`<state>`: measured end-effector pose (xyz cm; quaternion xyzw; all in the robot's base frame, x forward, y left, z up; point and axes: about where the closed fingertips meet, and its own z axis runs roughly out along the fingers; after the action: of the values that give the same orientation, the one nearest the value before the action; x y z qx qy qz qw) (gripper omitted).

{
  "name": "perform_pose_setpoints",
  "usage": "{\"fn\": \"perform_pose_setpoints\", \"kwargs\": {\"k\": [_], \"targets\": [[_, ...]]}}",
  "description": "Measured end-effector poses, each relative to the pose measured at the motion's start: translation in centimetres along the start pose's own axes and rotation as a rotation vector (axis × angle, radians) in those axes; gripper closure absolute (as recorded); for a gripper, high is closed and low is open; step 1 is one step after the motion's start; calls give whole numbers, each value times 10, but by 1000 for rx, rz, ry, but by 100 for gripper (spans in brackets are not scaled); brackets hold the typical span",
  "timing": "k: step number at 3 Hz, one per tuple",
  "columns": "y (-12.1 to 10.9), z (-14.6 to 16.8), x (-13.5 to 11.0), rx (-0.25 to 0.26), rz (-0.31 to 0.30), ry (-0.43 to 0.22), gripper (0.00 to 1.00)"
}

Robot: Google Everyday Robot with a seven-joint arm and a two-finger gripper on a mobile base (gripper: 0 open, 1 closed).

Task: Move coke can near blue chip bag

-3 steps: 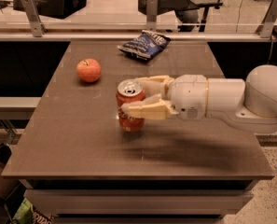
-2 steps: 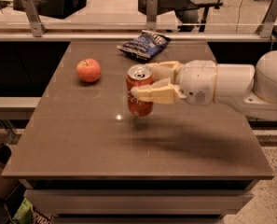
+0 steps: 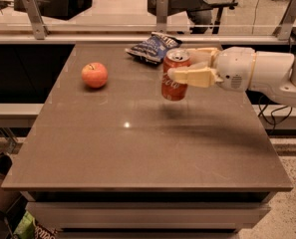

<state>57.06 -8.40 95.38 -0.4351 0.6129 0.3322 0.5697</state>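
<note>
The coke can will be let go by my gripper close beside the blue chip bag (image 3: pixel 179 68), standing near the far edge of the table. The can now hangs above the brown table.
The red coke can (image 3: pixel 175 78) with white script and a silver top hangs above the brown table (image 3: pixel 137 148), held upright in the air. My gripper (image 3: pixel 183 66) comes in from the right on a white arm and is shut on the can, one cream finger in front of it and one behind. The blue chip bag (image 3: pixel 152 47), crumpled dark blue foil with white markings, lies flat near the table's far edge, just behind and left of the can.
An orange-red apple (image 3: pixel 94 74) sits on the table's left side. A metal rail with posts (image 3: pixel 38 19) runs behind the far edge. Office chairs and desks stand beyond it.
The gripper has lifted the can off the table and carried it right and toward the far edge, closer to the blue chip bag.
</note>
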Motion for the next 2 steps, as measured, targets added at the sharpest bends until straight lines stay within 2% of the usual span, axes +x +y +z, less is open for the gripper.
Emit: {"fn": "perform_pose_setpoints", "kwargs": {"k": [2], "targets": [[-97,-26,7,216,43,20,100]]}}
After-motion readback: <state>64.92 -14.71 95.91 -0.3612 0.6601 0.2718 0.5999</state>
